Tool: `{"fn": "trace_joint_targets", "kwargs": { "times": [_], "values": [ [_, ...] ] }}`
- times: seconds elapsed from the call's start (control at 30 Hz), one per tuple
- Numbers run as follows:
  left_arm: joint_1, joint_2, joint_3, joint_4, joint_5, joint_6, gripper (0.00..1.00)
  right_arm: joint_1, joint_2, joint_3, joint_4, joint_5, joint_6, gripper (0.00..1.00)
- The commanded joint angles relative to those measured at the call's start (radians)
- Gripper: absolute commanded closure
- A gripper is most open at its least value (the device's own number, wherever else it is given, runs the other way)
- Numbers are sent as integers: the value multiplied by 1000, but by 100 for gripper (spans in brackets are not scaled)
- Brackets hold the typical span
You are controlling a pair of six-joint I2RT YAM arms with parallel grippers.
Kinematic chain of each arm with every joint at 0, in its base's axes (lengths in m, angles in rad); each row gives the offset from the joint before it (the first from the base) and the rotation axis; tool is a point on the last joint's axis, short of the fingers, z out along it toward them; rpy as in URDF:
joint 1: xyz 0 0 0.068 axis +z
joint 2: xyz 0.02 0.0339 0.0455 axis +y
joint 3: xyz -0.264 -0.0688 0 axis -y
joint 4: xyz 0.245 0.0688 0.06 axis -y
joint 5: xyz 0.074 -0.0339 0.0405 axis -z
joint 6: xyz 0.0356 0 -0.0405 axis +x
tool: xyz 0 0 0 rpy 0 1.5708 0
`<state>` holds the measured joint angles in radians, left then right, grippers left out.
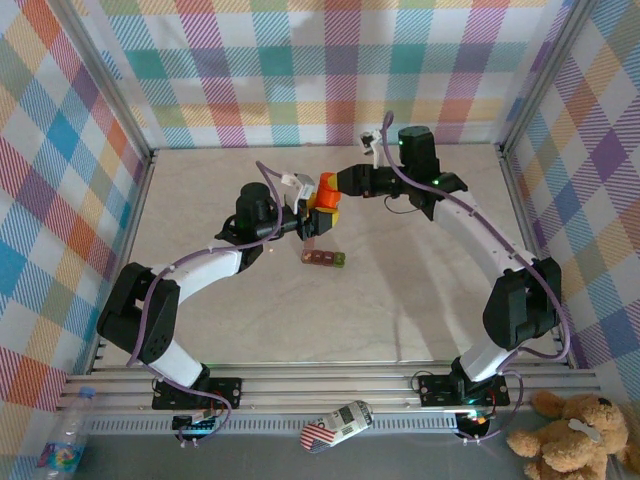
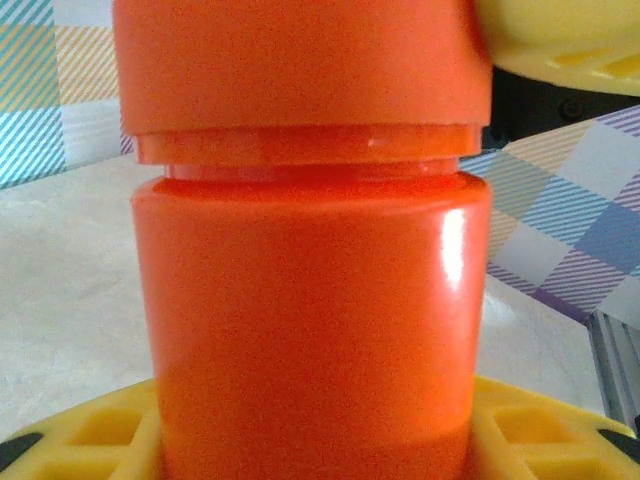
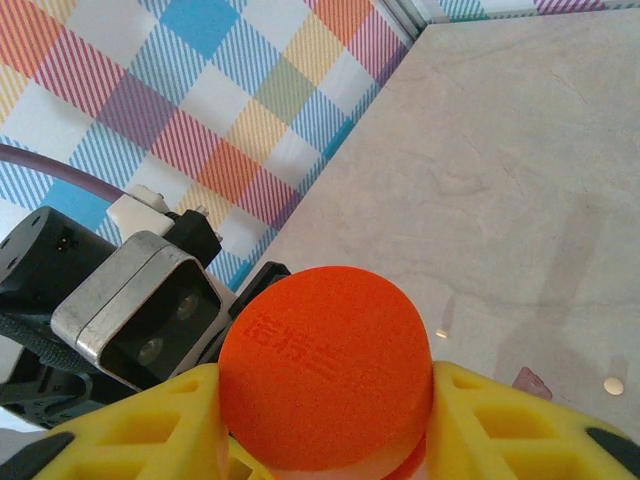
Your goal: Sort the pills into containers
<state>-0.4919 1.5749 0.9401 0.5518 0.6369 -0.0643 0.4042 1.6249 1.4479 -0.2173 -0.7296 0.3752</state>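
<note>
I will open my right gripper, back off and grip the cap's sides [image 2: 305, 75] deeper before taking off the cap, because the orange cap slants at that gripper's fingertips.
An orange bottle [image 1: 325, 192] [image 2: 310, 320] stands upright above the table's middle. My left gripper [image 1: 320, 216] [image 2: 315, 445] is shut on its body, yellow fingers [image 2: 90, 430] on either side. My right gripper [image 1: 336, 183] [image 3: 325, 405] reaches in from the right and is shut on the bottle's round orange cap [image 3: 325, 365] [image 2: 300, 60], with its fingers [image 3: 500, 425] pressed to the rim. The containers [image 1: 324, 258], a short dark red strip with a green right end, lie on the table just in front of the bottle. Two small pale specks [image 3: 605, 385] on the table may be pills; I cannot tell.
Plaid walls and metal frame posts [image 1: 140, 190] close in the beige table [image 1: 400, 300] on three sides. Off the front rail lie a water bottle [image 1: 65, 440], a small striped can [image 1: 338, 425] and a teddy bear [image 1: 575, 430].
</note>
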Motion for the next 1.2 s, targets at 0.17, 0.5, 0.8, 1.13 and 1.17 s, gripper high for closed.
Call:
{"fn": "trace_joint_targets", "kwargs": {
  "times": [0.17,0.5,0.8,1.13,1.17],
  "values": [
    [-43,-58,13,16,-290,33,100,104,-39,-155,162,238,215,65],
    [-151,-45,-18,57,-561,64,100,204,-19,-176,241,406,362,64],
    [-103,-49,-12,30,-524,28,100,80,-108,-197,202,347,349,33],
    [-5,-47,26,-55,-76,19,100,-36,-120,-130,71,11,82,22],
    [-5,-43,38,-69,-43,19,100,-36,-106,-114,61,-12,60,22]
  ]
}}
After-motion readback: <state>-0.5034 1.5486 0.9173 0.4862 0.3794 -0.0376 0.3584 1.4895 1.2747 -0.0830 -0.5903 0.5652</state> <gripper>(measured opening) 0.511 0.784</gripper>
